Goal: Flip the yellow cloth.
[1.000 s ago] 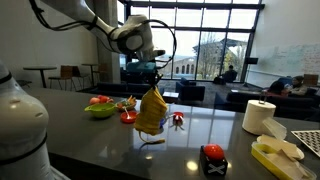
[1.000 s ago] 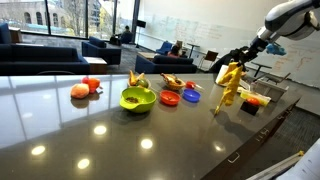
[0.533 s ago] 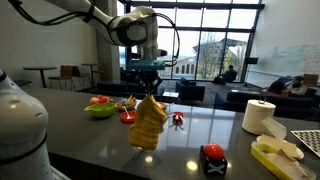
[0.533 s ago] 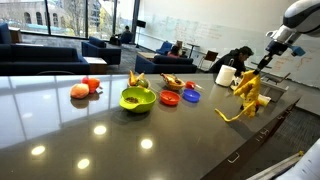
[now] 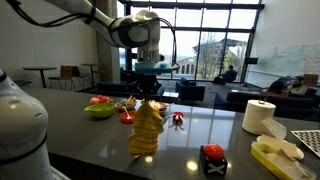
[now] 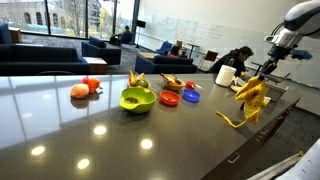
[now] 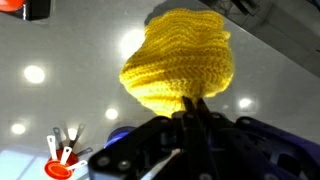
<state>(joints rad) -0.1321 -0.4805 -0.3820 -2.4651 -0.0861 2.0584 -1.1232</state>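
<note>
The robot's gripper should release the yellow cloth on the bare table [image 5: 120, 149] between the red dish and the near edge of the table.
The yellow knitted cloth [image 5: 148, 128] hangs bunched from my gripper [image 5: 147, 96], its lower end touching or just above the dark glossy table [image 5: 190, 135]. It also shows in an exterior view [image 6: 250, 97] near the table's far right end, with a strand trailing onto the table. In the wrist view the cloth [image 7: 180, 62] fills the middle, pinched at its edge by my shut gripper [image 7: 192, 102].
A green bowl [image 6: 137, 98], orange fruit [image 6: 81, 90], red and blue dishes [image 6: 180, 96] and small toys lie mid-table. A paper towel roll [image 5: 259, 116], a red-and-black object [image 5: 213, 156] and a yellow tray [image 5: 278, 154] stand near the cloth.
The gripper has carried the cloth sideways along the table and lowered it; the cloth now hangs straighter, its bottom at the table surface.
</note>
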